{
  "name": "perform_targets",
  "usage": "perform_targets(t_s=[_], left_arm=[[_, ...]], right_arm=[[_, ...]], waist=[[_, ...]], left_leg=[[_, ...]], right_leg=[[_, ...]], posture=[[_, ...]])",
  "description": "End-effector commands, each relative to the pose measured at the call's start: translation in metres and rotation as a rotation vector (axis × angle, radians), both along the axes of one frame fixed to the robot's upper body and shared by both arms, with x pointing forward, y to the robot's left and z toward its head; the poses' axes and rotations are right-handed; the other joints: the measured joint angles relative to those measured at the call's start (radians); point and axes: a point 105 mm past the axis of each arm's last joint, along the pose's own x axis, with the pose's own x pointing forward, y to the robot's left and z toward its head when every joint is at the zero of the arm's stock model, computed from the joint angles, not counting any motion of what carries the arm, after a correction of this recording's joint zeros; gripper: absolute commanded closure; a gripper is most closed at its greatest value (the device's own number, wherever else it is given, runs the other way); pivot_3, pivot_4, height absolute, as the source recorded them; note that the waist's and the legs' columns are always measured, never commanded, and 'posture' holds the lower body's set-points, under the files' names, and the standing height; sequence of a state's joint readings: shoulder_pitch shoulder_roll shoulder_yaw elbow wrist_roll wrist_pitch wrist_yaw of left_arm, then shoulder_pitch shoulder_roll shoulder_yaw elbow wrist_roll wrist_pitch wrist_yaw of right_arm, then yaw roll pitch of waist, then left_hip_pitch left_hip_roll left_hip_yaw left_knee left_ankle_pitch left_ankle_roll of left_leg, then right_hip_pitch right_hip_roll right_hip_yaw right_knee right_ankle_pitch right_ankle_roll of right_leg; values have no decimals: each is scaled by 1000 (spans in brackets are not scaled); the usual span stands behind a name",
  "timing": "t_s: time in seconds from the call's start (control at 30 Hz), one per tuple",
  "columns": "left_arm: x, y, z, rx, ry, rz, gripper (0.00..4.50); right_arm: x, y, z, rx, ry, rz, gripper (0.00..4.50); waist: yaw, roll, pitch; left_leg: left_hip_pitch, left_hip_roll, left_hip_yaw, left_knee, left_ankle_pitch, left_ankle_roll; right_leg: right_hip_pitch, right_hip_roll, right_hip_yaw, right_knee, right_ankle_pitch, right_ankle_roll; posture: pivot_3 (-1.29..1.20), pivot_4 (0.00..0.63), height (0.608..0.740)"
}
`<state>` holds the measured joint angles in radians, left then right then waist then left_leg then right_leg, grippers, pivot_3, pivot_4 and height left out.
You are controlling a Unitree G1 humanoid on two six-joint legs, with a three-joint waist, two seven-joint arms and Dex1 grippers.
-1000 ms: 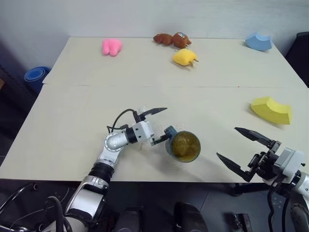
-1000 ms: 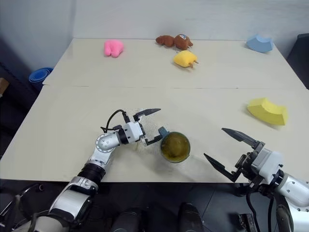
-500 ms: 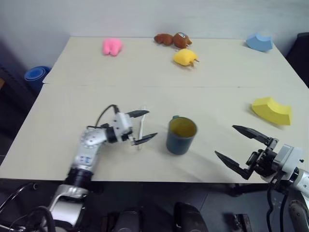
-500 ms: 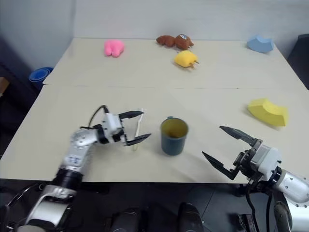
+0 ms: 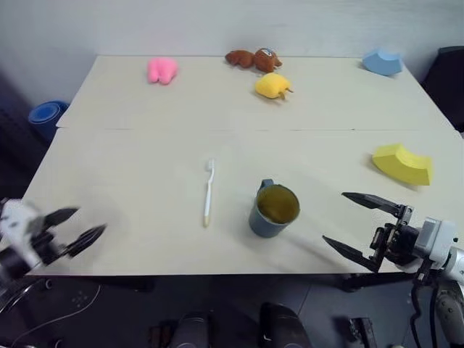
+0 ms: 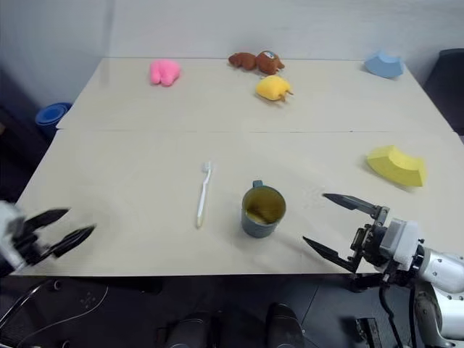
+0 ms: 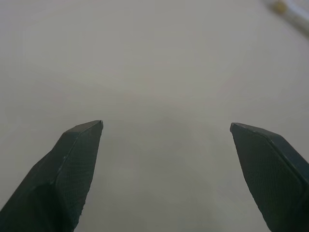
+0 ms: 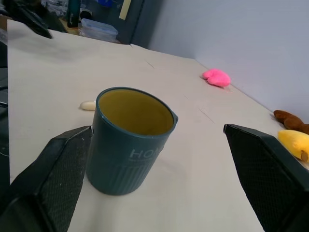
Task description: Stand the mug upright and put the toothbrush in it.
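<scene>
The teal-blue mug already stands upright, so my left gripper will close on the middle of the white toothbrush's handle (image 5: 208,198).
The teal-blue mug (image 5: 274,209) with its yellow inside stands upright near the table's front edge, mouth up, handle toward the back. The slim white toothbrush (image 5: 209,191) lies flat on the table just left of the mug, bristle head away from me. My left gripper (image 5: 72,228) is open at the front left corner of the table, far from both, with nothing between its fingers. At the front right my right gripper (image 5: 360,223) stands open and empty, a short way right of the mug (image 8: 129,139), pointing at it.
A yellow curved foam block (image 5: 402,164) lies at the right. Along the back sit a pink toy (image 5: 162,69), a brown plush (image 5: 254,59), a yellow toy (image 5: 272,85) and a blue foam piece (image 5: 383,61). A blue object (image 5: 45,115) lies on the floor left of the table (image 5: 130,159).
The mug went from tilted in my left gripper's reach to standing upright on its own. My left gripper let go and swung far left to the table corner. The right gripper stayed put.
</scene>
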<state>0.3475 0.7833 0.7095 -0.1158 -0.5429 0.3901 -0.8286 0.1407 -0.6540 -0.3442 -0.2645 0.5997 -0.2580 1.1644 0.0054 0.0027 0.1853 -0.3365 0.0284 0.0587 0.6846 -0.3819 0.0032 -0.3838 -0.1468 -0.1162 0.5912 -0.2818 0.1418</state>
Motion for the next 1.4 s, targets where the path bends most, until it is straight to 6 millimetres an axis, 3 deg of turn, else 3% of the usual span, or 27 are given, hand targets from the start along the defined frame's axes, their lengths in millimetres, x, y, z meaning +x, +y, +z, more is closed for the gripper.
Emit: perform_targets(t_s=[0.03, 0.2, 0.27, 0.37, 0.5, 0.57, 0.7, 0.87, 0.97, 1.07, 1.33, 1.4], left_arm=[[2, -20, 21, -9, -32, -10, 27], [39, -93, 44, -157, 36, -193, 27], [50, -125, 42, -141, 148, -275, 27], [67, -145, 36, -89, 257, -255, 27], [96, -191, 24, -62, 367, -248, 27], [106, -201, 12, 23, 410, -217, 27], [124, -228, 7, 27, 415, -230, 27], [130, -246, -9, 68, 454, -269, 27], [130, -255, -19, 59, 496, -295, 631], [129, -255, -27, 89, 516, -318, 1512], [135, -243, -32, 109, 519, -350, 4045], [136, -236, -29, 102, 503, -359, 4380]], right_arm=[[-2, -6, 2, 6, 25, 8, 0], [0, -11, 0, -9, 35, -6, 0], [2, -12, -1, -9, 33, -8, 0], [5, -12, -2, -6, 33, -11, 0], [4, -12, -7, 6, 45, -7, 0], [1, -11, -10, 9, 49, -2, 0], [-1, -10, -8, 26, 30, -12, 0], [-6, -9, -9, 42, 29, -27, 0], [-8, -10, -11, 48, 37, -37, 0], [-8, -10, -12, 59, 43, -45, 0], [-8, -11, -16, 75, 49, -51, 0], [-7, -11, -16, 76, 50, -52, 0]], waist=[[16, 0, 0], [36, -1, 0], [38, 0, 0], [22, 3, -2], [13, 3, -2], [15, 2, -1], [19, 2, -1], [25, 4, -2], [31, 5, -3], [33, 6, -4], [37, 7, -4], [34, 7, -4]], left_leg=[[0, 0, 0, 0, 0, 0], [1, -1, -3, 1, 0, 0], [1, -1, -3, 1, 1, 0], [2, -2, -3, 1, 1, -1], [0, -6, -1, 0, 0, -1], [0, -6, 6, 0, 0, -1], [0, -6, 7, 1, 1, -2], [2, -6, 7, 2, 3, -2], [2, -7, 5, 4, 3, -2], [2, -7, 5, 5, 3, -2], [2, -7, 5, 5, 3, -2], [2, -7, 5, 6, 3, -2]], right_leg=[[0, 0, 0, 0, 0, 0], [3, -1, 3, 0, -1, -2], [3, -1, 4, -1, -1, -3], [3, 0, 4, 1, -1, -2], [-2, 1, 3, 6, 0, -1], [-3, 1, 3, 8, 0, -1], [-2, 2, 4, 5, 0, -1], [3, 2, 5, 0, -1, -1], [6, 2, 6, -1, -1, -1], [6, 2, 6, -1, -1, -1], [7, 2, 6, -1, -1, -1], [7, 2, 6, 0, -1, -1]], posture=[[0, 150, 740], [0, 150, 740], [0, 150, 740], [0, 150, 740], [0, 150, 740], [0, 150, 740], [0, 150, 740], [0, 150, 740], [0, 150, 740], [0, 150, 740], [0, 150, 740], [0, 150, 740]])
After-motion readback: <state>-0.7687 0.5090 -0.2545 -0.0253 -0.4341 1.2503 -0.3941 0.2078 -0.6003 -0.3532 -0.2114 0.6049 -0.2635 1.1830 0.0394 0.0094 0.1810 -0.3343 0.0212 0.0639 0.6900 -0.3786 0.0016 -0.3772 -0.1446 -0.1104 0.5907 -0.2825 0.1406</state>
